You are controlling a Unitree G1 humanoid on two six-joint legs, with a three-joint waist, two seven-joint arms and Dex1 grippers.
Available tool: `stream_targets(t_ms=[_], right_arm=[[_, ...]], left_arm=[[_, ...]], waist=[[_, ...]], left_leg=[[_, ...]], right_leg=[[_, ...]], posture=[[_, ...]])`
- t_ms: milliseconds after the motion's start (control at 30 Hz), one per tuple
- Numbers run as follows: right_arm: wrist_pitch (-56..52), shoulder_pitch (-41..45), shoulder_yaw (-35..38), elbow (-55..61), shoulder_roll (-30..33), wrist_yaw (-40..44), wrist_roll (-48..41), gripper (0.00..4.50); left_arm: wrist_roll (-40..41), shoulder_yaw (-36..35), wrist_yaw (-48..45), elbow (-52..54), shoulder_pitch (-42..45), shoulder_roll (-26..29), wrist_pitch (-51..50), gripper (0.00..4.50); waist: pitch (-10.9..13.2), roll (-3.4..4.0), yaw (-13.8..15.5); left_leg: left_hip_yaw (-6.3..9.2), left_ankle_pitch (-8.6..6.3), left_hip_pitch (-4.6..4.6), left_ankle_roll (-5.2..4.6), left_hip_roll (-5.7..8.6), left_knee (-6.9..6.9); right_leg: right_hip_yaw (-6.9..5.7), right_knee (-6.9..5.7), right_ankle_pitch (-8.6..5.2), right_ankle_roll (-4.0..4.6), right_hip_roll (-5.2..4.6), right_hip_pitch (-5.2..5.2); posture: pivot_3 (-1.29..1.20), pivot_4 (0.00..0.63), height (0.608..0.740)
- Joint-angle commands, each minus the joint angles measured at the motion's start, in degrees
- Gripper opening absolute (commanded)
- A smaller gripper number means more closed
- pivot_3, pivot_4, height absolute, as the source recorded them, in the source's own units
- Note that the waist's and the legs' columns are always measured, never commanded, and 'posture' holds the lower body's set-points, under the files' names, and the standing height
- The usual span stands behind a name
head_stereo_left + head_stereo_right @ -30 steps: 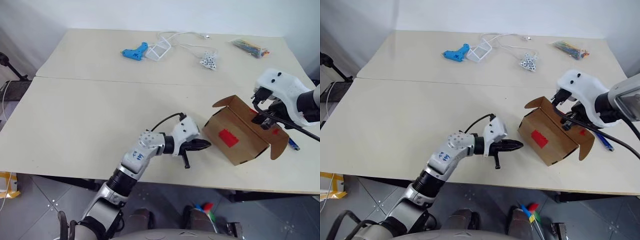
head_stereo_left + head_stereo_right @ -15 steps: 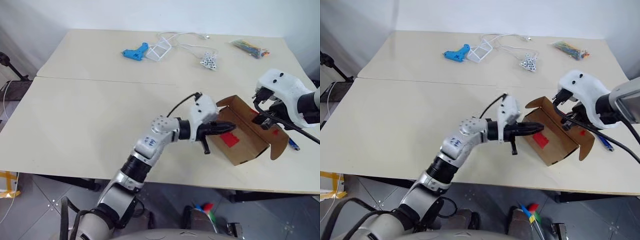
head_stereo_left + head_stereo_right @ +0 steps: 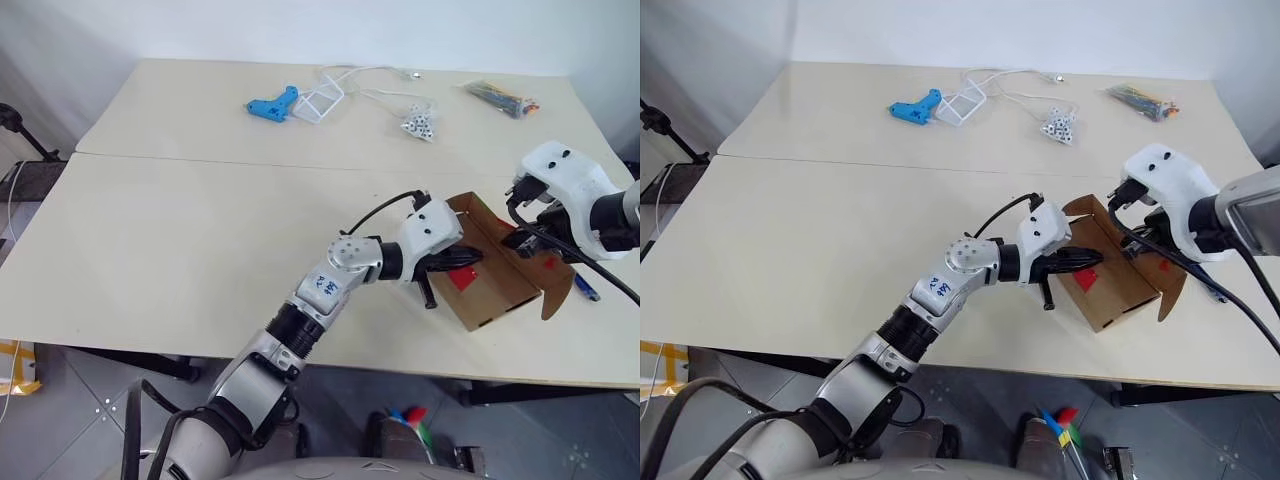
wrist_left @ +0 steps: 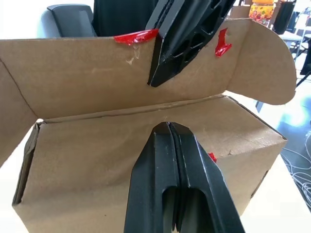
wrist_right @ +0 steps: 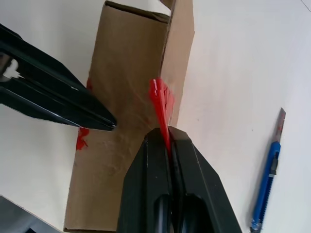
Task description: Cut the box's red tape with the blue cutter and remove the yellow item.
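Next, I let go of the box's flap with my right gripper, laid open over the patch of table (image 3: 488,269) under the brown box.
The brown box (image 3: 497,296) stands near the table's front right edge with one flap (image 5: 182,58) lifted. My right gripper (image 3: 518,240) is shut on that flap's edge, right at a torn strip of red tape (image 5: 162,103). More red tape (image 3: 460,280) shows on the box's front face. My left gripper (image 3: 476,256) is shut and holds nothing; its tips (image 4: 167,130) are over the box's top face, near the lifted flap. The blue cutter (image 5: 266,190) lies flat on the table to the right of the box. The yellow item is hidden.
At the table's (image 3: 200,220) far side lie a light blue pistol-shaped tool (image 3: 272,104), a white wire frame with a cable (image 3: 322,98), small white pieces (image 3: 418,122) and a bag of coloured ties (image 3: 500,96). The box stands close to the front edge.
My left gripper has swung right across the table, from clear of the box to over its top face. The right gripper has kept its hold on the flap.
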State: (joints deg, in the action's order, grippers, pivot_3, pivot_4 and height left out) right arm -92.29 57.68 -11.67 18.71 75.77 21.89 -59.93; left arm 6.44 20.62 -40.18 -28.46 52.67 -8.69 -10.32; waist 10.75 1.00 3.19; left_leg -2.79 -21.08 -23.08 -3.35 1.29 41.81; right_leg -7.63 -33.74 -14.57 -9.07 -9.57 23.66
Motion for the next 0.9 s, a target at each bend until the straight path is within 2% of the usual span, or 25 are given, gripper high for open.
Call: stream_targets(t_ms=[33, 233, 400, 500, 633, 900], right_arm=[[-0.2, -1.4, 2.3, -0.2, -0.9, -1.8, -3.4, 0.04], [-0.2, -3.2, 4.1, -1.2, -1.8, -4.4, -3.5, 0.04], [0.4, -5.6, 4.7, -3.5, 0.0, -2.2, 3.5, 0.04], [4.0, -7.6, 4.4, -6.0, 1.8, 1.4, 8.2, 0.04], [15.3, -11.7, 1.8, -13.6, 5.4, 10.6, 17.2, 0.04], [23.7, -13.8, -0.8, -21.0, 4.2, 22.5, 27.3, 0.04]], left_arm=[[-1.0, 0.8, 0.4, -2.9, 1.8, -4.6, 1.0, 0.00], [-2.9, 3.6, -0.4, -6.8, 2.3, -4.5, -0.1, 0.00], [-4.4, 6.2, -2.9, -5.3, 0.3, -2.3, -3.3, 0.00], [-4.8, 6.4, -3.1, -4.6, -0.3, -1.4, -4.9, 0.00], [-5.4, 6.7, -4.5, -3.3, -1.2, 1.0, -7.8, 0.00], [-5.0, 6.4, -6.7, 1.7, -3.3, 4.8, -13.0, 0.00]], waist=[[0.0, 0.00, 0.0], [-0.1, -0.11, -0.2], [-0.3, -0.50, 0.0], [-0.3, -0.52, 0.3], [-0.3, -0.52, 0.5], [-0.3, -0.51, 0.6]], left_leg=[[0.00, 0.00, 0.00, -0.01, 0.00, 0.02], [-0.02, 0.00, 0.02, -0.01, -0.03, 0.07], [0.02, 0.00, 0.11, -0.02, -0.04, 0.10], [0.12, -0.01, 0.10, -0.04, 0.00, 0.12], [0.17, -0.02, 0.10, -0.05, 0.03, 0.12], [0.14, 0.00, 0.15, -0.07, 0.03, 0.23]], right_leg=[[0.00, 0.00, 0.00, 0.00, 0.00, -0.01], [0.02, -0.04, 0.01, 0.02, 0.00, -0.02], [0.00, -0.02, 0.02, 0.03, 0.00, -0.15], [0.03, 0.00, 0.02, 0.03, 0.00, -0.22], [0.01, 0.00, 0.02, 0.03, 0.01, -0.24], [0.03, 0.00, 0.03, 0.01, 0.01, -0.33]], posture=[[0.00, 0.150, 0.740], [0.00, 0.150, 0.740], [0.00, 0.150, 0.740], [0.00, 0.150, 0.740], [0.00, 0.150, 0.740], [0.00, 0.150, 0.740]])
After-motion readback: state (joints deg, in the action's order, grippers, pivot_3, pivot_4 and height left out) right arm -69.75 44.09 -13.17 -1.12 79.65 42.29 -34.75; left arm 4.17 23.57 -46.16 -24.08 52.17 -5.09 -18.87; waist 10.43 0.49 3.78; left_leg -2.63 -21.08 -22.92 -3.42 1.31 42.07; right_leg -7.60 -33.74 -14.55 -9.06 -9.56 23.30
